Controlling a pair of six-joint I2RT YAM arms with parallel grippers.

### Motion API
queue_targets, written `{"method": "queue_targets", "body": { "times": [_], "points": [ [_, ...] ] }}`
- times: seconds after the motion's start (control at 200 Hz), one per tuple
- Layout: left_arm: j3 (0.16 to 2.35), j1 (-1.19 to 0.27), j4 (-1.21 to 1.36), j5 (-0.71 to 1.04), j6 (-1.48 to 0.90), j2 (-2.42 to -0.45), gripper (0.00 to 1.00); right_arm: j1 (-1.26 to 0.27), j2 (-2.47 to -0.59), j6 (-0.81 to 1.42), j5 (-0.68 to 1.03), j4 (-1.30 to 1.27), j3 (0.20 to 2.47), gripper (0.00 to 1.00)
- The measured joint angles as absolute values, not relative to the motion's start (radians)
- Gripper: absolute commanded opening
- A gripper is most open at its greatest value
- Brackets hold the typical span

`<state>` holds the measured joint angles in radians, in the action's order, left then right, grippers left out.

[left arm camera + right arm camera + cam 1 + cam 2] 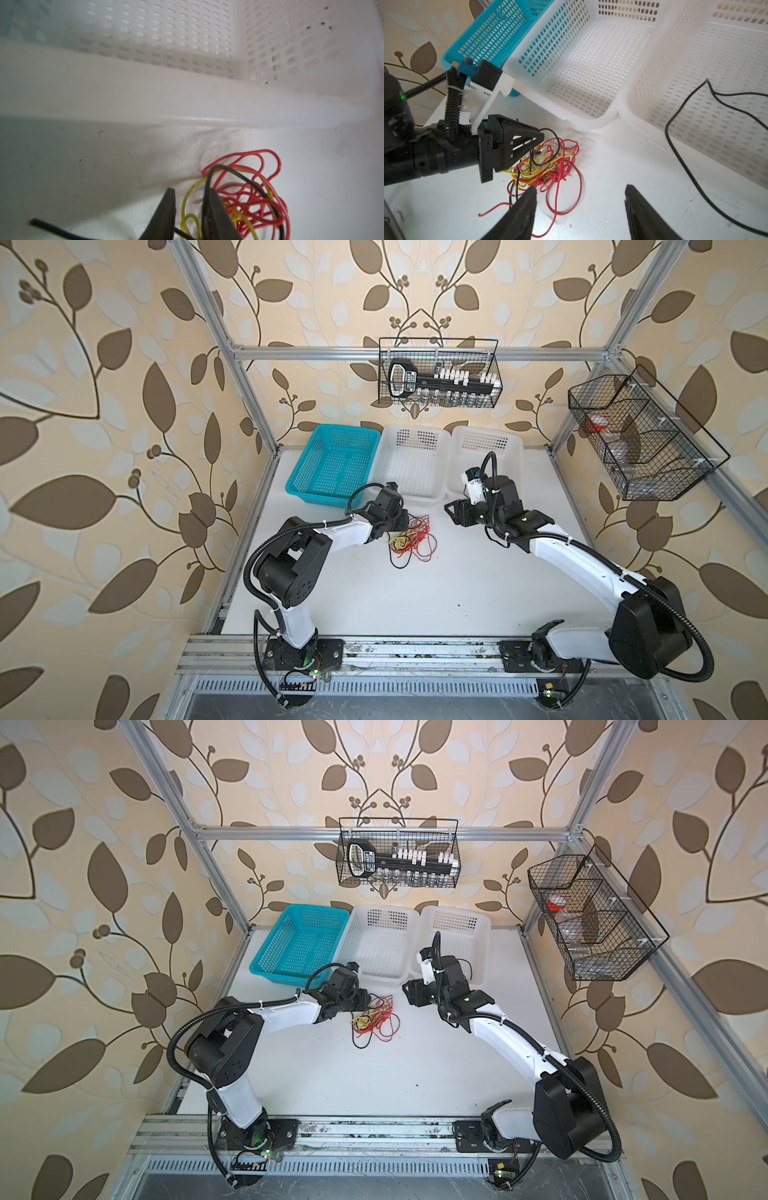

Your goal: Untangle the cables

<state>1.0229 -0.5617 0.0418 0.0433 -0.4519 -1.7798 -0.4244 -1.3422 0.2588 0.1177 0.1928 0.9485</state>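
The tangle's red wires (424, 533) (568, 162) are on the side away from my left gripper. My right gripper goes there next and closes on them.
The cables (411, 537) (374, 1017) lie as a tangle of thin red, yellow and black wires on the white table, in front of the baskets. My left gripper (405, 522) (368, 1002) (190, 191) has its tips in the tangle's far-left edge. Its jaws stand narrowly apart, with a yellow loop and a black strand (208, 180) in the gap. The right wrist view shows that gripper (538, 137) over the cables (550, 166). My right gripper (451, 512) (409, 990) (580, 191) hovers open and empty to the right of the tangle. One more black cable (675, 116) trails from the right white basket onto the table.
A blue basket (345, 430) and two white baskets (415, 430) (486, 432) stand in a row at the back of the table, close behind the tangle. Wire baskets hang on the back rail (440, 373) and on the right rail (640, 439).
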Motion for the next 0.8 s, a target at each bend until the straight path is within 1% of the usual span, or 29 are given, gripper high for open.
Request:
{"method": "queue_targets", "body": {
  "times": [0.035, 0.295, 0.6, 0.8],
  "points": [
    [1.027, -0.562, 0.038, 0.043, -0.45, -1.78, 0.0, -0.424, -1.343, 0.261, 0.12, 0.189, 0.945, 0.67],
    [1.03, -0.582, 0.012, 0.041, -0.434, -1.75, 0.0, -0.426, -1.359, 0.273, 0.135, 0.168, 0.923, 0.67],
    [0.991, -0.631, -0.013, 0.049, -0.38, -1.509, 0.0, -0.457, -1.395, 0.29, 0.164, 0.141, 0.903, 0.68],
    [0.991, -0.634, -0.033, 0.08, -0.376, -1.382, 0.0, -0.476, -1.395, 0.318, 0.227, 0.069, 0.84, 0.69]
  ]
}}
